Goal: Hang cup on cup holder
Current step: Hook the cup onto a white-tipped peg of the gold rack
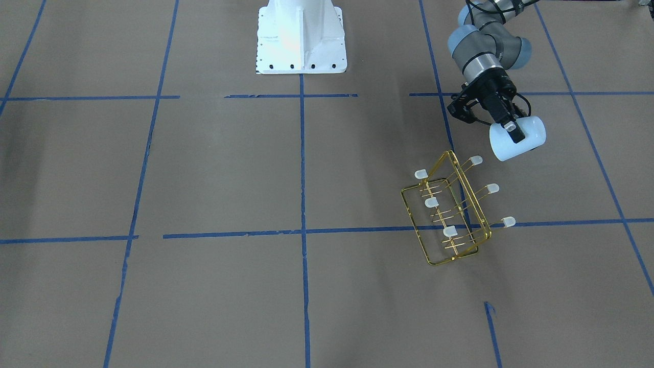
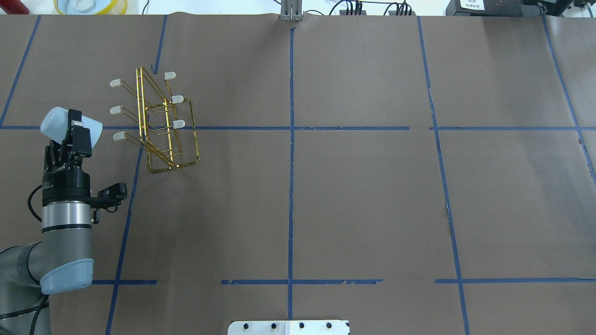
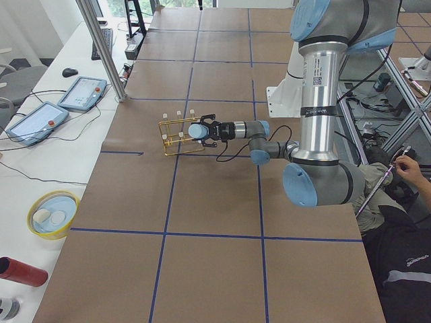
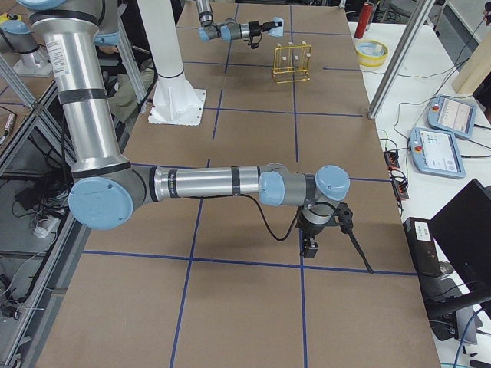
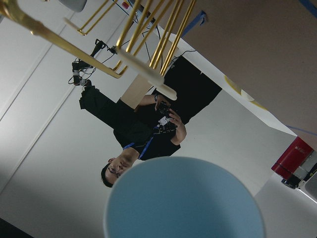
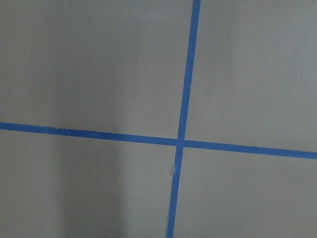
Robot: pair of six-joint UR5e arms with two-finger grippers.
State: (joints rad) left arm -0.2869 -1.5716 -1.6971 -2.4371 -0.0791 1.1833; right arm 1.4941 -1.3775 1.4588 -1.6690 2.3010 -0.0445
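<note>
The robot will hang the cup on the cup holder's white-capped peg (image 1: pixel 469 169) (image 5: pixel 132 45) nearest its left gripper, then let go of it.
My left gripper (image 1: pixel 513 132) is shut on the pale blue-white cup (image 1: pixel 531 135) and holds it on its side above the table, a little short of the cup holder's near prongs. The cup holder (image 1: pixel 449 214) is a gold wire rack with white-capped prongs, standing on the brown table. In the overhead view the cup (image 2: pixel 53 123) and gripper (image 2: pixel 77 126) are left of the rack (image 2: pixel 163 125). The left wrist view shows the cup (image 5: pixel 183 198) below and rack prongs (image 5: pixel 143 64) above. My right gripper (image 4: pixel 311 245) hangs over bare table; I cannot tell whether it is open or shut.
The robot's white base (image 1: pixel 301 36) stands at the table's middle edge. A yellow bowl (image 3: pixel 52 213), a red cylinder (image 3: pixel 20 271) and tablets (image 3: pixel 81 92) lie beyond the far edge. Blue tape lines (image 6: pixel 183 124) cross the brown table. A person (image 5: pixel 143 144) stands beyond the rack.
</note>
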